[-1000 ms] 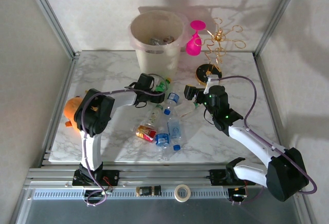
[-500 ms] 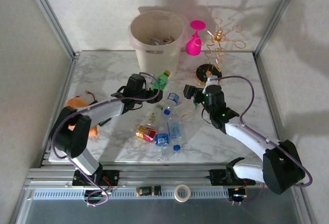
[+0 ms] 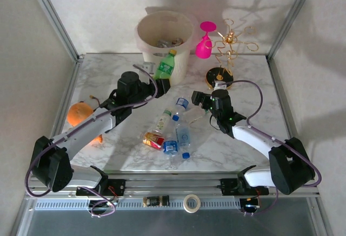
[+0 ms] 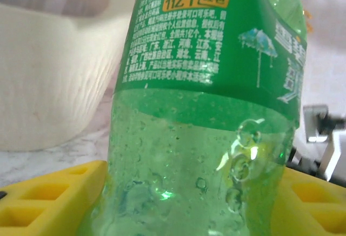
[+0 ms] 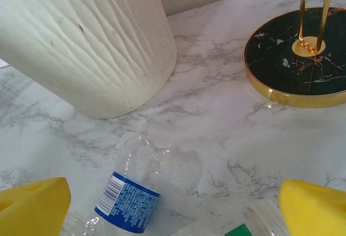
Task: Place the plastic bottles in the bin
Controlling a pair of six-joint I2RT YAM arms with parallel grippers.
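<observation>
Next, my left gripper releases the green bottle, now held upright off the table, onto the clear bottle inside the cream bin point(image 3: 162, 42).
My left gripper point(image 3: 158, 79) is shut on a green bottle point(image 3: 166, 65) and holds it upright off the table, in front of the cream bin's wall point(image 3: 181, 63). In the left wrist view the green bottle point(image 4: 200, 138) stands between the yellow pads point(image 4: 48, 198), with the bin point(image 4: 48, 84) behind on the left. My right gripper point(image 3: 199, 98) is open and low over the table. Between its pads point(image 5: 32, 203) lies a clear bottle with a blue label point(image 5: 135, 192), untouched. More bottles lie mid-table, among them a red-labelled one point(image 3: 154, 139) and clear ones point(image 3: 184, 136).
An orange plush toy point(image 3: 80, 112) sits at the table's left edge. A pink goblet point(image 3: 204, 44) and a gold wire stand point(image 3: 227, 52) are right of the bin; the stand's dark round base point(image 5: 297, 63) lies close ahead of my right gripper.
My left arm has lifted the green bottle off the table and carried it up and back toward the bin. My right gripper edged slightly toward the bottles and stays open.
</observation>
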